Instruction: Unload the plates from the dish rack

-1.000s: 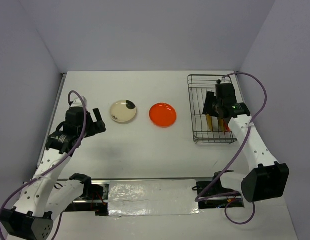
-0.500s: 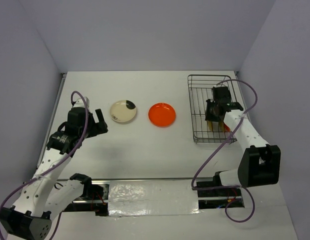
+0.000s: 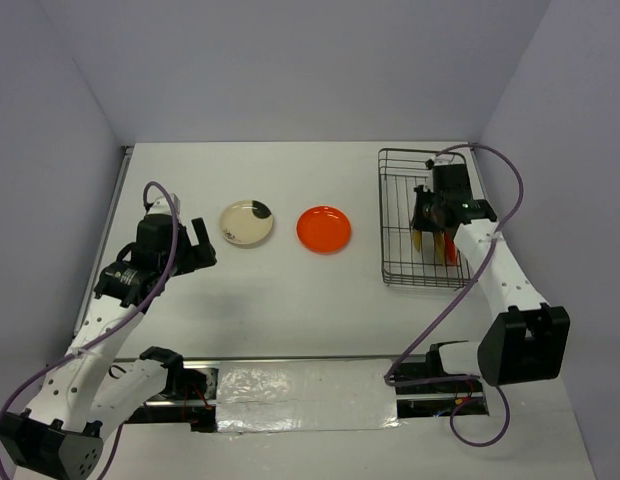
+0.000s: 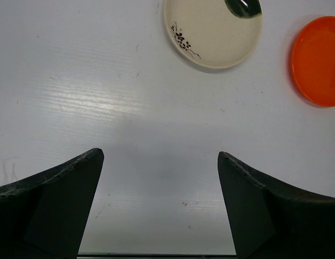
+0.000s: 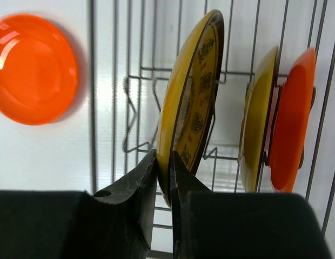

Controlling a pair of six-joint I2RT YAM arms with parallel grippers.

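Observation:
Next, my right gripper lets go of the patterned amber-yellow plate on the bare table (image 3: 272, 279), in a spot that is just below the cream plate.
The dark wire dish rack (image 3: 386, 220) stands at the right of the table. Three plates stand on edge in it: an amber-yellow plate with a patterned rim (image 5: 194, 91), a second amber-yellow one (image 5: 259, 118) and an orange-red one (image 5: 292, 118). My right gripper (image 5: 163, 162) reaches into the rack from above (image 3: 427, 222) and is shut on the upper rim of the first amber-yellow plate. A cream plate with a dark spot (image 3: 247, 223) and an orange-red plate (image 3: 325, 229) lie flat on the table. My left gripper (image 4: 160, 156) hovers open over bare table, near the cream plate (image 4: 210, 32).
The rack's wire sides (image 5: 92, 108) stand close around the gripped plate. Lavender walls enclose the white table (image 3: 290, 290) on three sides. The right arm's purple cable (image 3: 510, 190) loops over the rack's far corner.
The right jaws have closed from partly open onto the amber-yellow plate's rim, and that arm has shifted slightly over the rack. The left arm has barely moved.

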